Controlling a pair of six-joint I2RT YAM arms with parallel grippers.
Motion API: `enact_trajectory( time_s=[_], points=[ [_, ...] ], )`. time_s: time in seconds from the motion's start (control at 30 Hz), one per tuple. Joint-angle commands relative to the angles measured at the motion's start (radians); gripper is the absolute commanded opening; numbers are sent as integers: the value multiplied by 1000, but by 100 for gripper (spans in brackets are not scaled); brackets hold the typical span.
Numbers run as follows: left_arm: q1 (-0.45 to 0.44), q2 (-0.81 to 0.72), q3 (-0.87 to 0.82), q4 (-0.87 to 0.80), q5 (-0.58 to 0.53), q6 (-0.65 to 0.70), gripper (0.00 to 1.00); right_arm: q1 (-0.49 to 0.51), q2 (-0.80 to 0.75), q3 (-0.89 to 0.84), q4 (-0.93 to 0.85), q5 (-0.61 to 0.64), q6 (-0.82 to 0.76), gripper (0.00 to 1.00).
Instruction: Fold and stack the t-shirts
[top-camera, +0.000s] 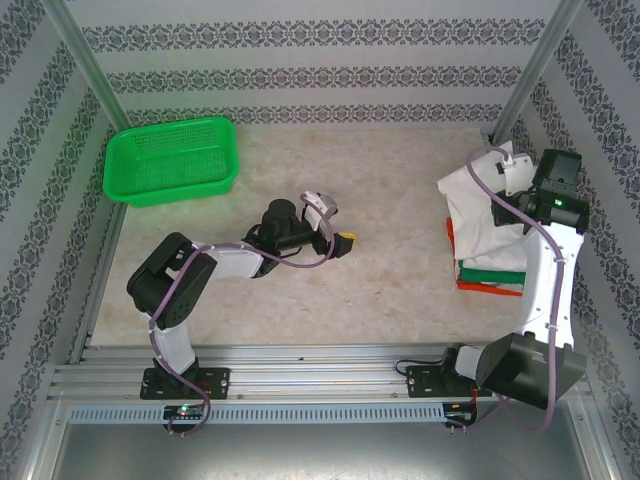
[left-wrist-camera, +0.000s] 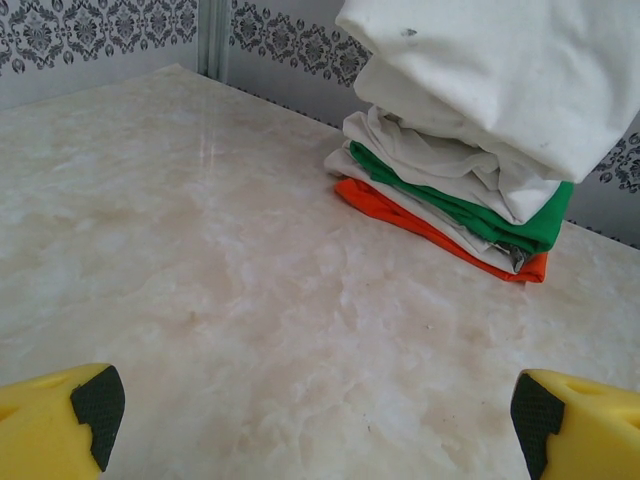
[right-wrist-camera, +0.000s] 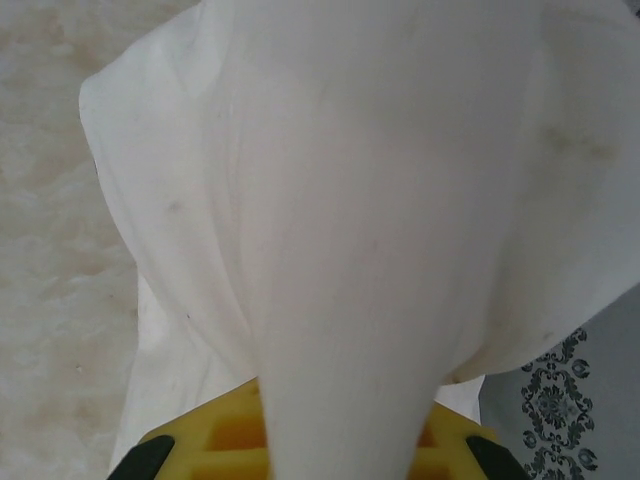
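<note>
My right gripper is going to let go of the white t-shirt, leaving it on top of the stack with the green edge (top-camera: 493, 234).
A stack of folded t-shirts (top-camera: 490, 272) lies at the table's right side, with orange-red and green edges showing; the left wrist view has this stack (left-wrist-camera: 450, 205) ahead. A white t-shirt (top-camera: 474, 212) bulges over its top, and my right gripper (top-camera: 512, 178) is shut on it at the far end. In the right wrist view the white t-shirt (right-wrist-camera: 350, 200) runs down between the yellow fingers (right-wrist-camera: 215, 440) of the right gripper (right-wrist-camera: 330, 455). My left gripper (top-camera: 335, 222) stands open at mid-table, pointing at the stack. Its yellow fingers (left-wrist-camera: 60, 425) are wide apart around nothing, the left gripper (left-wrist-camera: 315, 415) over bare table.
A green mesh basket (top-camera: 172, 160) sits at the back left. Patterned walls and metal posts (top-camera: 525, 75) close in the table. Bare marble tabletop (top-camera: 400, 190) lies between the left gripper and the stack.
</note>
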Motion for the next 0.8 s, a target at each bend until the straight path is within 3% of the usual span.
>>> enact_trajectory(
  time_s=[0.0,0.43,0.7,0.77],
  points=[
    [-13,-14,-16,2,3,24,100,-17,22,-21,65,45,-12,0],
    [-13,-21,-13,-22,20,41,100,-86,107,-118,116,146,-109,0],
    [-13,-16,-19,-3,12,27,100,-88,190,-177,189,300,-174,0],
    [-13,-16,-23,-1,11,24,100,-89,216,-178,200,316,-178,7]
  ],
)
